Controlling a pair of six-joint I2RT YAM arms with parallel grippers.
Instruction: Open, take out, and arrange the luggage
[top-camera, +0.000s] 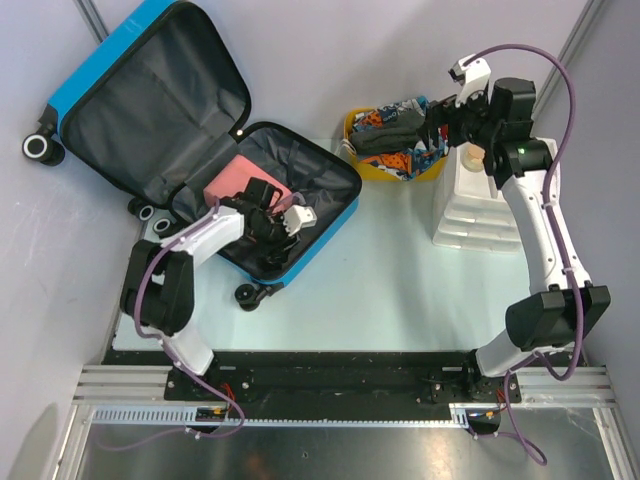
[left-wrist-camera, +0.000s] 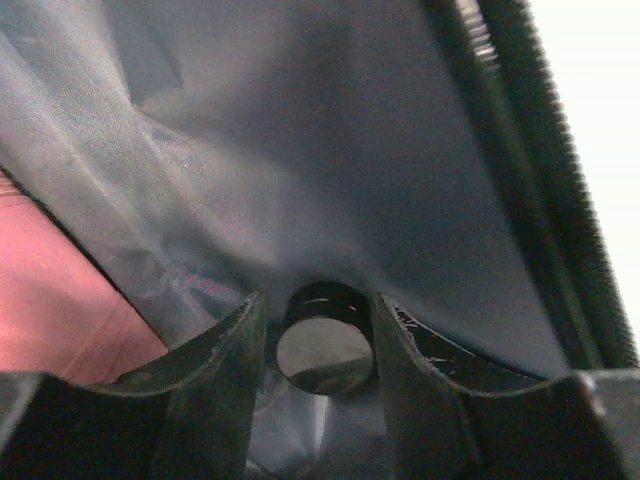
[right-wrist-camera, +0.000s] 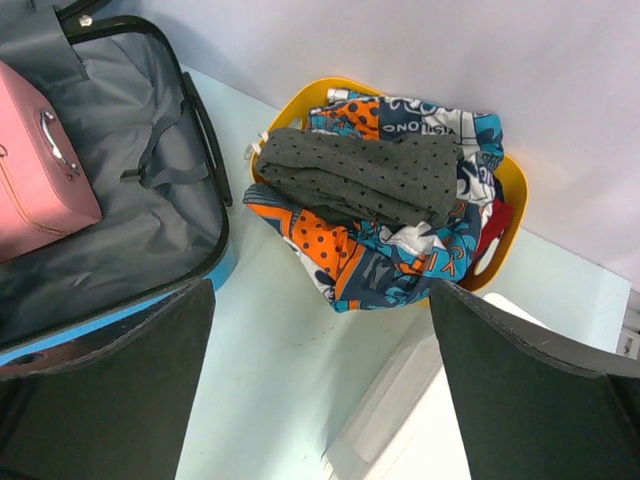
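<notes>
The black round container sits too shallow in the fingers of my left gripper, so next I open them, reach lower and grip its sides (left-wrist-camera: 328, 303) before I lift it out.
The luggage (top-camera: 150, 110), a bright-blue hard-shell suitcase, lies open at the back left with its lid leaning on the wall and its dark grey lining (left-wrist-camera: 330, 150) showing. My left gripper (top-camera: 285, 222) reaches into the lower half. In the left wrist view its fingers (left-wrist-camera: 240, 350) close round a small black round container (left-wrist-camera: 325, 345) with a pale face, which lies on the lining. A pink pouch (top-camera: 240, 178) rests beside it in the same half. My right gripper (top-camera: 435, 125) hangs open and empty above the table near the yellow tub (right-wrist-camera: 300, 95), which is outside the luggage (right-wrist-camera: 150, 230).
The yellow tub (top-camera: 352, 125) holds folded patterned clothes (right-wrist-camera: 370, 180) with a grey dotted piece on top. A stack of white trays (top-camera: 475, 205) stands at the back right under the right arm. The zipper band (left-wrist-camera: 540, 150) runs close to the left gripper.
</notes>
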